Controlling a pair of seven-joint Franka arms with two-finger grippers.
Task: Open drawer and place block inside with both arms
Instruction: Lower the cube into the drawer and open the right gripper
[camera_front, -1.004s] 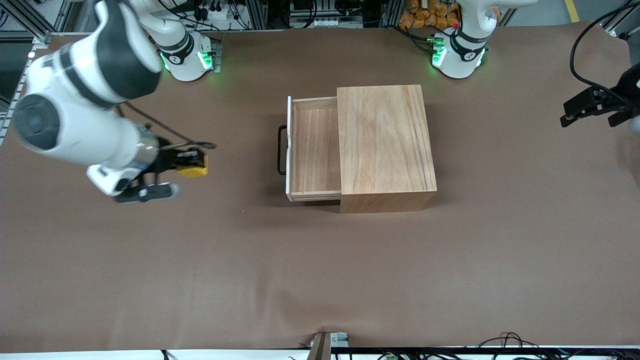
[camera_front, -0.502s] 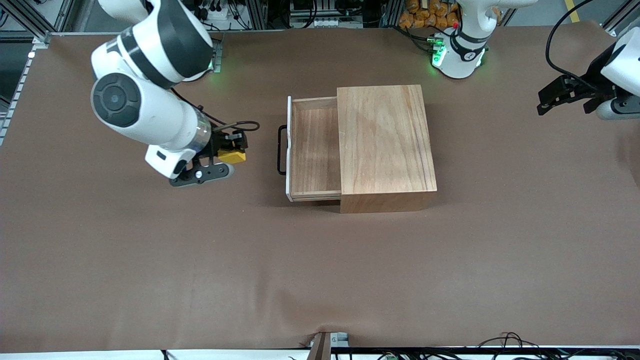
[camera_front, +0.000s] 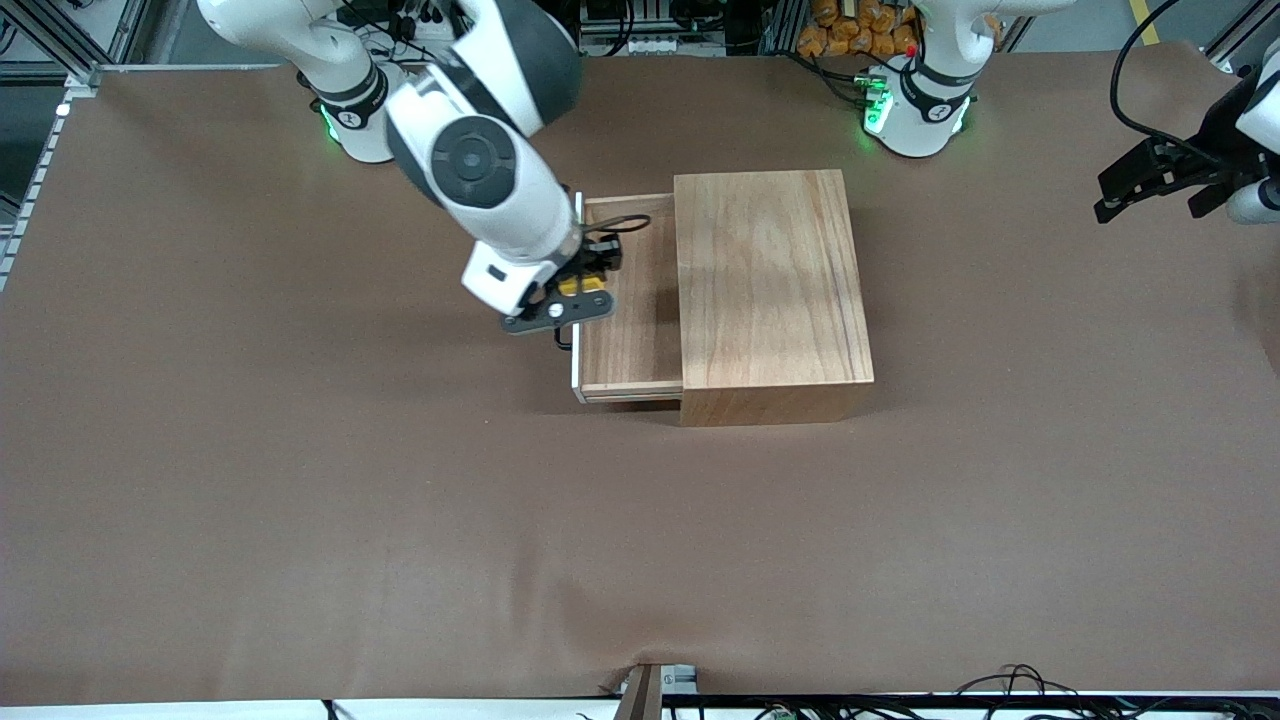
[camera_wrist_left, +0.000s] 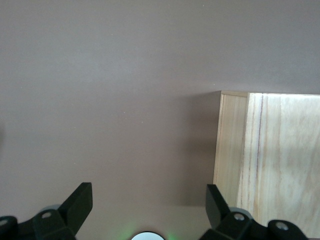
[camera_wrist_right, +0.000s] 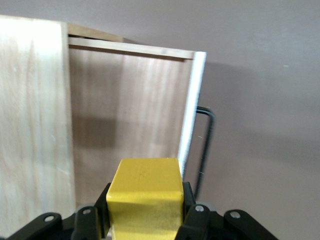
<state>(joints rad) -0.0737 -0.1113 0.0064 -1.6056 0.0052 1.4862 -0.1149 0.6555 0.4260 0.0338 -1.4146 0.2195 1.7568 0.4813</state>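
The yellow block, now hanging over the drawer's front edge, will be let go by my right gripper on the bare bottom of the drawer, level with the black handle (camera_front: 641, 295) (camera_wrist_right: 109, 165).
The wooden box (camera_front: 770, 290) stands mid-table with its drawer (camera_front: 640, 335) pulled out toward the right arm's end. The drawer's bare floor (camera_wrist_right: 127, 110), white front panel (camera_wrist_right: 192, 110) and black handle (camera_wrist_right: 206, 145) show in the right wrist view. My right gripper (camera_front: 585, 290) hangs over the drawer's front edge, shut on the yellow block (camera_front: 572, 287). The block (camera_wrist_right: 145, 197) sits squarely between the black fingers (camera_wrist_right: 192, 205). My left gripper (camera_front: 1150, 185) waits open and holding nothing above the table at the left arm's end, its fingers (camera_wrist_left: 80, 205) spread wide.
The brown table cover (camera_front: 400, 520) spreads all round the box. The box's side (camera_wrist_left: 270, 160) shows in the left wrist view. Cables (camera_front: 1010, 680) lie along the table edge nearest the front camera.
The right arm has swung from its end of the table to the drawer, carrying the block, and now hangs over the drawer's front edge. The left gripper has shifted only slightly.
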